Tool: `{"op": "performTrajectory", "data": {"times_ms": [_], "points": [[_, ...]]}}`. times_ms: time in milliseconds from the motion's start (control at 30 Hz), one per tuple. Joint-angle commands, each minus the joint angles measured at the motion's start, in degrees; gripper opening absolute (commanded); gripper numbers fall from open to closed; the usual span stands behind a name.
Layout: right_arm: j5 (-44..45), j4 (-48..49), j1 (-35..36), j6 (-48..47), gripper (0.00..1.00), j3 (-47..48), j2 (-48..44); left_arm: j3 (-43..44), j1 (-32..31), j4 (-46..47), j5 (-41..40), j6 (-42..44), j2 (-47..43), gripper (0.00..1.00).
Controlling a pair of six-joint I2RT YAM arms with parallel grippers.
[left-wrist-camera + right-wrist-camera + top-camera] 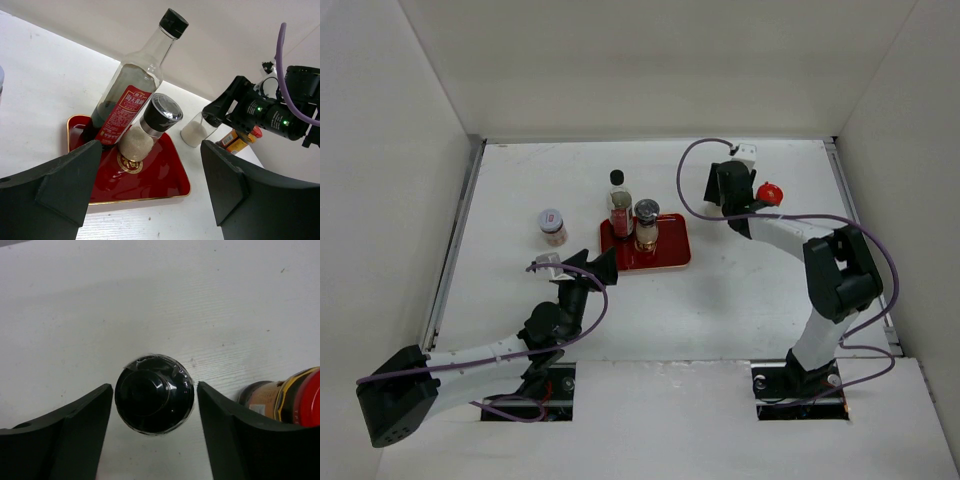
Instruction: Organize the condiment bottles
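I will use my right gripper to set free the black-capped jar on the red tray [671, 237], next to the grinder and opposite the sauce bottle.
On the red tray [670, 255] stand a tall black-capped sauce bottle [618, 205] and a grinder [646, 225] with pale contents. A grey-capped jar [552, 226] stands on the table left of the tray. My left gripper [592, 265] hovers open at the tray's near-left corner and holds nothing. At the back right, my right gripper [730, 185] reaches down over a black-capped jar [154, 393]. Its jaws grip the cap on each side. A red-capped bottle [285, 400] stands just right of it. The left wrist view shows the sauce bottle [132, 95], the grinder [150, 127] and the tray [160, 182].
White walls enclose the table on the left, the back and the right. The right arm's purple cable [692, 165] loops above the table behind the tray. Bare white tabletop [720, 310] lies between the tray and the arm bases.
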Motion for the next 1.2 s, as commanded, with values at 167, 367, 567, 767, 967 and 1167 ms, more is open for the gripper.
{"op": "performTrajectory", "data": {"times_ms": [167,367,567,767,967,1167], "points": [[0.31,5.50,1.29,-0.66,0.50,-0.10,-3.35,-1.99,0.31,2.66,0.34,-0.87,0.72,0.80],[0.57,7.08,7.87,-0.93,0.50,-4.15,-11.62,-1.64,0.57,3.18,0.43,-1.13,2.56,0.80],[1.19,9.54,14.73,-0.05,0.52,-3.72,-11.02,-1.47,0.75,3.36,0.61,-1.30,3.10,0.80],[1.19,9.90,17.73,0.74,0.52,-1.70,-6.10,-1.73,1.19,2.66,0.43,-1.30,1.86,0.80],[1.19,10.34,18.26,2.32,0.59,-2.13,-3.19,-1.64,1.80,2.66,0.52,-1.22,1.68,0.80],[1.27,11.13,18.35,2.50,0.89,-4.24,-5.99,0.29,4.00,-0.31,0.26,-0.78,0.82,0.79]]}}
